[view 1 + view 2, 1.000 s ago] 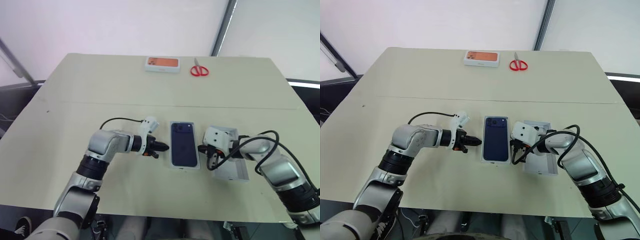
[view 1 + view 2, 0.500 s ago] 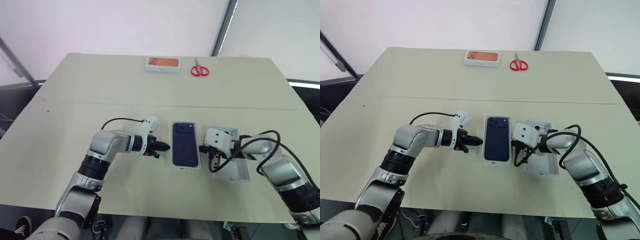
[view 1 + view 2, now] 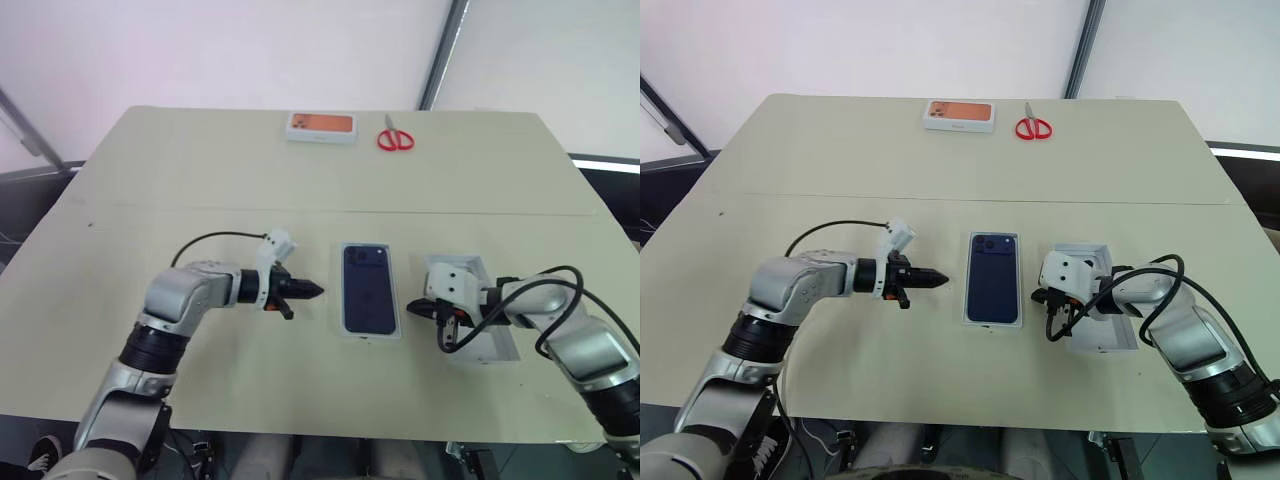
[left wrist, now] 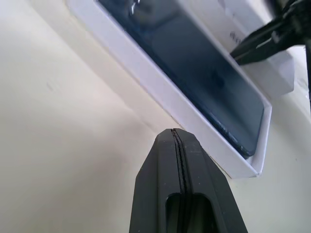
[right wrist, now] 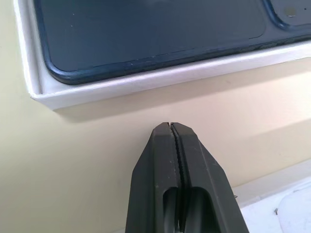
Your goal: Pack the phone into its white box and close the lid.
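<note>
Next, I back off, because the white lid lies open side up under my right gripper's wrist, then pinch its side (image 5: 267, 180) facing the box and flip it over.
The dark navy phone (image 3: 369, 288) lies back up inside the white box (image 3: 371, 335) at the table's middle, with its camera cluster at the far end. Left of the box my left gripper (image 3: 313, 291) is shut and empty, pointing at the box's long side from a short gap away. My right gripper (image 3: 411, 309), also shut and empty, points at the box's opposite side. In the right wrist view its closed fingers (image 5: 170, 145) hover a little off the box's long side (image 5: 43, 94). The white lid (image 3: 1105, 335) lies flat to the right of the box, under my right wrist.
At the far edge of the table sit a white box with an orange picture (image 3: 320, 126) and red scissors (image 3: 395, 139). A seam crosses the tabletop (image 3: 200, 180) beyond the box. Bare table surrounds the box on the near and left sides.
My left gripper has drawn back to the left and lifted slightly, away from the box. My right gripper has eased a little to the right. The box and phone stay put.
</note>
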{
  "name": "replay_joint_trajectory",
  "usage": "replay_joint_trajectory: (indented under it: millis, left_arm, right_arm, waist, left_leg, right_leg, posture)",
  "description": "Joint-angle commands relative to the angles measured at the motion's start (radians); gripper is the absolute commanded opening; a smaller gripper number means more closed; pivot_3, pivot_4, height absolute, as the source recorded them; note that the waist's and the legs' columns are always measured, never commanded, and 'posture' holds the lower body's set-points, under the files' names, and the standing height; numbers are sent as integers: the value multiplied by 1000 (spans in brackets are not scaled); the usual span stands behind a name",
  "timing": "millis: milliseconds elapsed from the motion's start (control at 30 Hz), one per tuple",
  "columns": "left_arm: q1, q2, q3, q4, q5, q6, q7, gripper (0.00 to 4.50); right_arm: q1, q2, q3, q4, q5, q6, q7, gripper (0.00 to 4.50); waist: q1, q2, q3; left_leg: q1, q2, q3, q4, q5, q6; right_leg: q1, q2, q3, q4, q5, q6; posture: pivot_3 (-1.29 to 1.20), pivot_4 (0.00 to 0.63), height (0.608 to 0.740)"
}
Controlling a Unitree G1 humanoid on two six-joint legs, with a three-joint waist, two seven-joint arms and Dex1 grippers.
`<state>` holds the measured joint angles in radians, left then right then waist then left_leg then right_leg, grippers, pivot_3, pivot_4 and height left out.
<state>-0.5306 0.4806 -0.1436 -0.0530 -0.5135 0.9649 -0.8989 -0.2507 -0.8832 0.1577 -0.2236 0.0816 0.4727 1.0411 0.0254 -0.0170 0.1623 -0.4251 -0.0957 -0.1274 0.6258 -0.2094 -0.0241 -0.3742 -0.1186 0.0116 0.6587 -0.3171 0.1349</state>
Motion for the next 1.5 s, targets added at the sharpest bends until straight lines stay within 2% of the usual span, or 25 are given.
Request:
replay_joint_trajectory:
  millis: [33,100,200,233,267,300,367,533,567,600,767,867,1100,1233,1367,1500]
  left_arm:
    - [32,46,47,-65,9,-140,-43,3]
    - [47,72,79,-63,-10,-165,-66,3]
    - [65,115,101,-62,-30,-181,-110,3]
    - [70,128,106,-59,-34,-185,-123,0]
    - [72,142,110,-52,-50,-168,-142,253]
    - [77,155,115,-47,-50,-187,-162,530]
    - [80,178,129,-43,-72,-196,-209,1283]
    - [60,178,145,-12,-57,-279,-237,3799]
    - [46,173,154,19,-53,-286,-230,4225]
    - [36,167,159,41,-51,-292,-224,4387]
    - [37,192,150,72,-20,-375,-266,4387]
    - [42,187,151,72,-23,-379,-264,4387]
    - [61,150,136,32,-29,-366,-226,4387]
    - [74,133,127,5,-23,-368,-208,4387]
    - [82,130,124,-5,-22,-358,-198,4387]
    - [87,127,125,-13,-27,-349,-189,4387]
  right_arm:
    - [-25,37,-81,-8,42,20,-57,35]
    - [-17,62,-133,-39,79,70,-95,35]
    - [33,26,-194,-84,129,140,-71,35]
    - [59,2,-206,-96,137,148,-55,270]
    - [81,-17,-216,-108,149,162,-42,559]
    - [100,-38,-229,-121,152,163,-37,857]
    - [92,-42,-268,-145,190,238,-61,1806]
    - [29,-37,-299,-212,238,426,-147,4458]
    - [18,-27,-307,-230,260,500,-171,4500]
    - [11,-21,-313,-242,278,552,-188,4500]
    - [-48,114,-394,-330,357,980,-337,4500]
    - [-44,165,-413,-414,373,1110,-405,4500]
    - [-21,146,-424,-446,480,1142,-610,4500]
    - [9,171,-465,-425,649,1142,-762,4500]
    - [30,246,-534,-391,895,1142,-997,4500]
    - [-2,199,-516,-342,1098,1142,-1218,4500]
  waist:
    - [-4,0,0]
    - [-13,1,1]
    - [-13,3,2]
    - [-12,3,2]
    - [-12,3,2]
    - [-13,3,2]
    - [-15,3,2]
    - [-16,4,3]
    - [-15,4,3]
    - [-14,4,3]
    - [-14,3,3]
    - [-14,3,3]
    - [-15,3,3]
    - [-15,3,3]
    - [-21,3,3]
    - [-24,3,3]
  left_leg:
    - [0,0,0,0,0,0]
    - [0,0,0,-1,0,0]
    - [0,1,0,-3,0,-1]
    - [-1,1,0,-4,0,-1]
    - [-1,1,0,-4,0,-1]
    - [-1,1,0,-5,0,-1]
    - [-1,1,0,-5,0,0]
    - [0,3,1,-5,1,-1]
    - [0,3,1,-5,1,-1]
    - [-1,3,0,-5,1,-1]
    - [-1,2,0,-8,1,-1]
    - [-2,2,1,-9,1,-1]
    - [-2,2,2,-10,2,-2]
    - [-2,3,2,-10,2,-2]
    - [-2,4,2,-11,2,-2]
    - [-2,4,3,-10,2,-2]
  right_leg:
    - [0,0,0,0,0,0]
    - [0,0,0,-1,0,0]
    - [-2,0,0,-1,0,0]
    - [-2,0,0,-1,0,0]
    - [-2,0,0,-2,0,0]
    - [-2,0,0,-3,0,0]
    - [-2,0,0,-3,0,0]
    - [-2,0,1,-3,0,-1]
    - [-2,0,1,-3,0,-1]
    - [-3,0,1,-3,0,-1]
    - [-4,0,1,-4,0,-1]
    - [-6,0,2,-4,1,-1]
    - [-7,0,2,-3,1,-1]
    - [-7,0,2,-3,1,-1]
    - [-7,1,3,-3,1,-2]
    - [-7,1,3,-2,1,-2]
  posture:
    - [0,150,740]
    - [0,150,740]
    - [0,150,740]
    - [0,150,740]
    - [0,150,740]
    - [0,150,740]
    - [0,150,740]
    - [0,150,740]
    - [0,150,740]
    - [0,150,740]
    - [0,150,740]
    - [0,150,740]
    - [0,150,740]
    - [0,150,740]
    - [0,150,740]
    - [0,150,740]
